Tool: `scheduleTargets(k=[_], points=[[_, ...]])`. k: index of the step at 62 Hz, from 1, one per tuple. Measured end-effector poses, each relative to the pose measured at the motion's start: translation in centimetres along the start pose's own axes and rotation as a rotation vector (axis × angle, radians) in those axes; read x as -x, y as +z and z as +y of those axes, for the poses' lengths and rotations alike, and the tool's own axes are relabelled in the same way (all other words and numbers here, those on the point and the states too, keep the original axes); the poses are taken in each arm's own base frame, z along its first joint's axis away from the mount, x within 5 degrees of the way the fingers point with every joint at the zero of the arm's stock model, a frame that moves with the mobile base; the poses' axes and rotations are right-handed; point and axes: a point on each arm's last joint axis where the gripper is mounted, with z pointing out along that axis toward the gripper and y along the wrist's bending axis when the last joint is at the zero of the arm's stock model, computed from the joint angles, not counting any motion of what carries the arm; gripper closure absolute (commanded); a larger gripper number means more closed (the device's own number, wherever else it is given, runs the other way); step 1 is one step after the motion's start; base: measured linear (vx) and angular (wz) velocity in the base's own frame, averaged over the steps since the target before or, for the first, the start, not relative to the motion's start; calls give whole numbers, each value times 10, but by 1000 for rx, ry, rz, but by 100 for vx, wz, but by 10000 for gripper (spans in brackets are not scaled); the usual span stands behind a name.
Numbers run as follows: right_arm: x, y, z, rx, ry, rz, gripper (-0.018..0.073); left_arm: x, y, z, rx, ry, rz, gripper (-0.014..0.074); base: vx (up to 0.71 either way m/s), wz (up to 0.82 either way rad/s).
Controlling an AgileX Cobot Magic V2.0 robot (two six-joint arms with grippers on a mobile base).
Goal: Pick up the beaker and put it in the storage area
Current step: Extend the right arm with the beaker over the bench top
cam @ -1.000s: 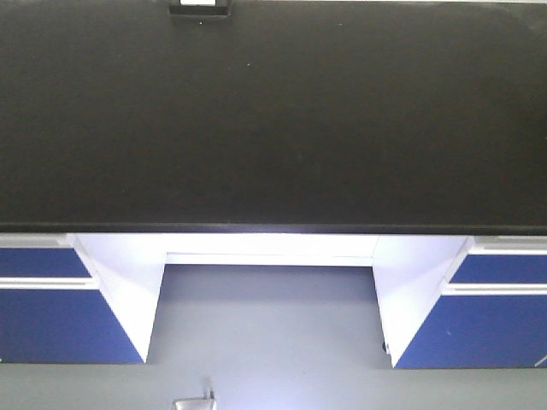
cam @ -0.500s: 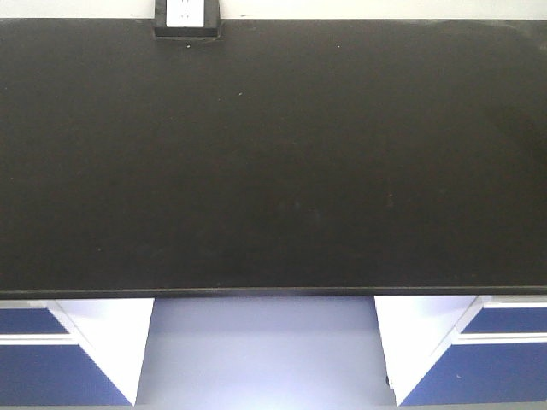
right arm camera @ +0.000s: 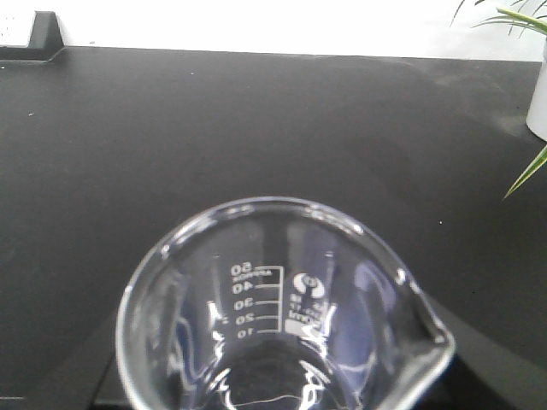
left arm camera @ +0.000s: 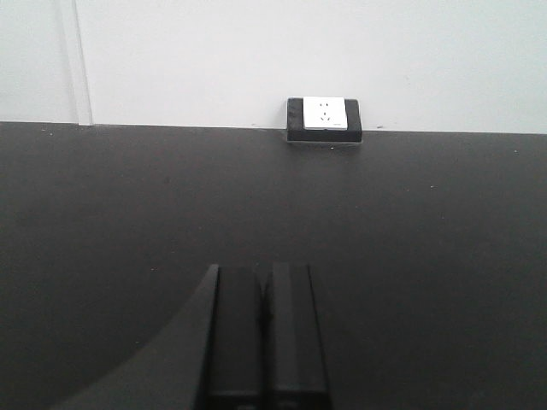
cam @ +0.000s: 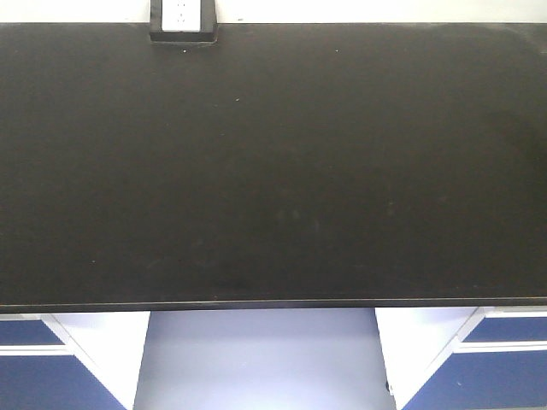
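The robot's right gripper needs to set the beaker down on the plant's side of the black benchtop (cam: 409,210), toward the benchtop's front edge.
A small clear glass beaker (right arm camera: 282,316) with white graduation marks and a pour lip at the right fills the lower part of the right wrist view. My right gripper (right arm camera: 286,384) is shut on it, its dark fingers (right arm camera: 81,384) showing on either side. The beaker hangs just short of the front edge of the storage area (right arm camera: 256,120), a wide matte black benchtop (cam: 273,171). My left gripper (left arm camera: 265,269) is shut with nothing in it and hovers in front of the same benchtop (left arm camera: 427,222). Neither gripper shows in the front view.
A black-framed white socket box (cam: 181,19) (left arm camera: 324,119) stands at the benchtop's back edge against a white wall. Green plant leaves (right arm camera: 523,171) and a white pot (right arm camera: 538,102) are at the far right. Blue cabinet fronts (cam: 479,380) sit below the front edge.
The front view has closed in on the bench. The benchtop now fills more of the frame, the socket box has come fully into view, and the cabinets have slid down.
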Motion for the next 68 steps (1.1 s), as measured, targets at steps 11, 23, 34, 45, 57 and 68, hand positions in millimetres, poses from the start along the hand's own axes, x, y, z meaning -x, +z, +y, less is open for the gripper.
scheduleTargets(k=[11, 23, 34, 45, 57, 68], points=[[0, 0, 0, 0, 0, 0, 563, 0, 0, 0, 0, 0, 0, 605, 0, 0], [1, 0, 0, 0, 0, -14, 563, 0, 0, 0, 0, 0, 0, 605, 0, 0], [5, 0, 0, -1, 1, -50, 563, 0, 0, 0, 0, 0, 0, 605, 0, 0], [33, 7, -1, -13, 0, -295, 561, 0, 0, 0, 0, 0, 0, 605, 0, 0], [55, 64, -3, -18, 0, -339, 559, 0, 0, 0, 0, 0, 0, 605, 0, 0], [41, 135, -2, -6, -37, -232, 559, 0, 0, 0, 0, 0, 0, 605, 0, 0]])
